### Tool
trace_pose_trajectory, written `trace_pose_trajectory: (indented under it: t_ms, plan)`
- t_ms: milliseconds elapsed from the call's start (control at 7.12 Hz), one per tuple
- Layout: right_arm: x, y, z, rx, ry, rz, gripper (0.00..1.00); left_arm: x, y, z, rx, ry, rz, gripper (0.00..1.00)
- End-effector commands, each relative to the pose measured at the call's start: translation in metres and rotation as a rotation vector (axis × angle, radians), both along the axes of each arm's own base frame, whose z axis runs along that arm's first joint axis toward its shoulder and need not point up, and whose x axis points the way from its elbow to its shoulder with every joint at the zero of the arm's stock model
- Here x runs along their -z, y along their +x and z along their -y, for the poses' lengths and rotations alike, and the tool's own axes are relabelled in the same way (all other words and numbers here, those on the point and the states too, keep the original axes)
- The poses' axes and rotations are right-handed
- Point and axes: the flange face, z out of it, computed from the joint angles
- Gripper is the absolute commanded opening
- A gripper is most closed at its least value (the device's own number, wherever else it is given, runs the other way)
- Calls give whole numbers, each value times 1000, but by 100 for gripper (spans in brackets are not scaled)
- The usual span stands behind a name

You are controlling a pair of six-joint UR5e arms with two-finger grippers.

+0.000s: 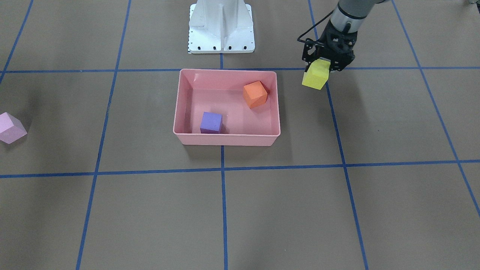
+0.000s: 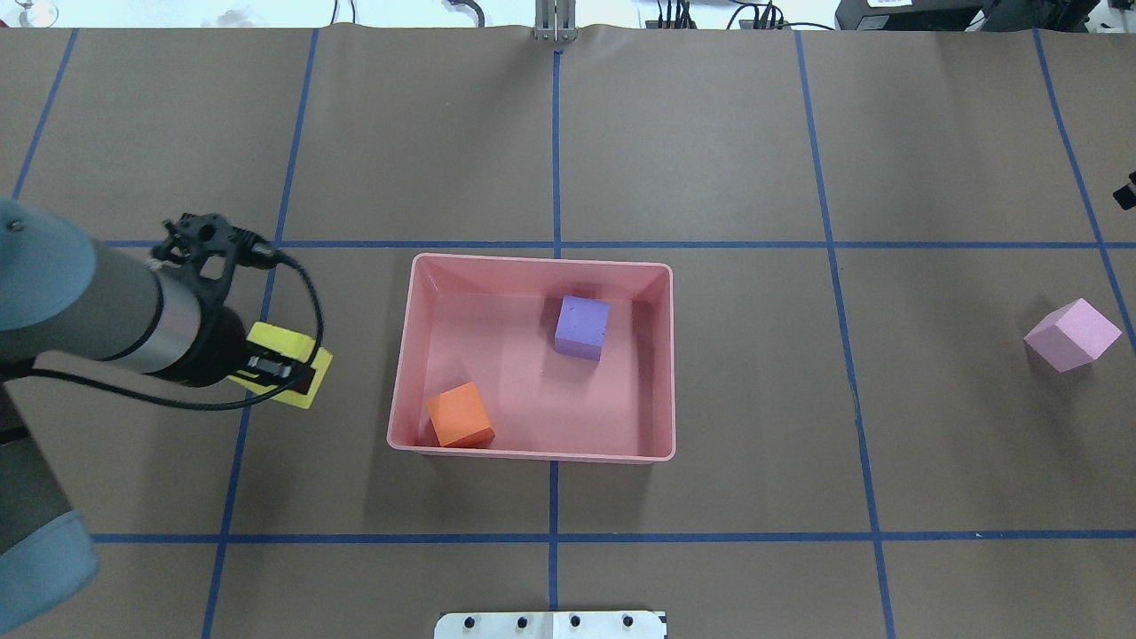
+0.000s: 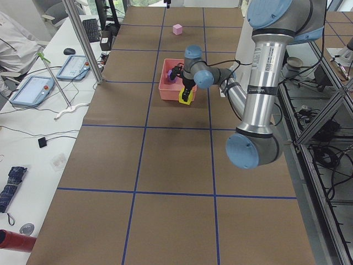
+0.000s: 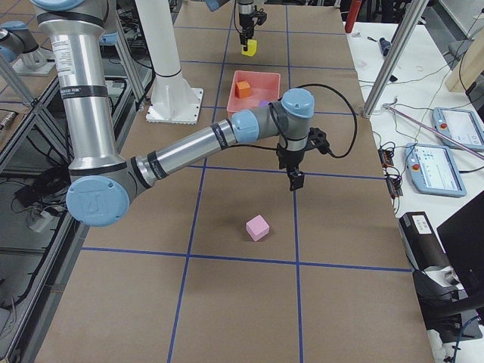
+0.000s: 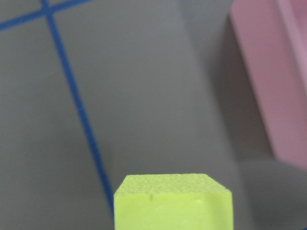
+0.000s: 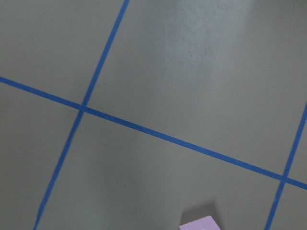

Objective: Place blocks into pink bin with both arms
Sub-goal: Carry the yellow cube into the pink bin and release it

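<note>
Next, I move my right gripper to the light pink block on the table and close on the upper part (image 1: 9,121) (image 6: 199,224) of that block.
My left gripper (image 1: 324,66) is shut on the yellow block (image 1: 316,75) and holds it above the table, just beyond the robot's-left end of the pink bin (image 1: 227,70). In the overhead view the yellow block (image 2: 293,364) is left of the bin (image 2: 541,260). The orange block (image 2: 460,414) and the purple block (image 2: 582,327) lie inside the bin. The pink block (image 2: 1072,334) sits on the table far to the right. My right gripper (image 4: 293,181) hovers near the pink block (image 4: 258,228); I cannot tell whether it is open or shut.
The white base pedestal (image 1: 221,26) stands behind the bin. Blue tape lines grid the brown table. Metal posts (image 4: 393,57) and desks with tablet consoles (image 4: 442,170) stand along the operators' side.
</note>
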Motion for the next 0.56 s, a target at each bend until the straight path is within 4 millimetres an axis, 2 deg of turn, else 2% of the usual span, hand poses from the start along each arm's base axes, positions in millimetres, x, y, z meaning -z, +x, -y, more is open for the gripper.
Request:
trace_pose_trajectory:
  t_ms: [0,141,281,422]
  plan:
    - [-42,13,-21,14,18,1,100,88,56,40,47,-60,4,33]
    - [-57,13,-25,11,29,5,100,109,83,62,54,-68,11,46]
    - [-66,14,-29,15,24,8,100,112,85,70,62,-68,14,99]
    - [-71,14,-31,17,47,11,100,118,63,80,86,-55,2,100]
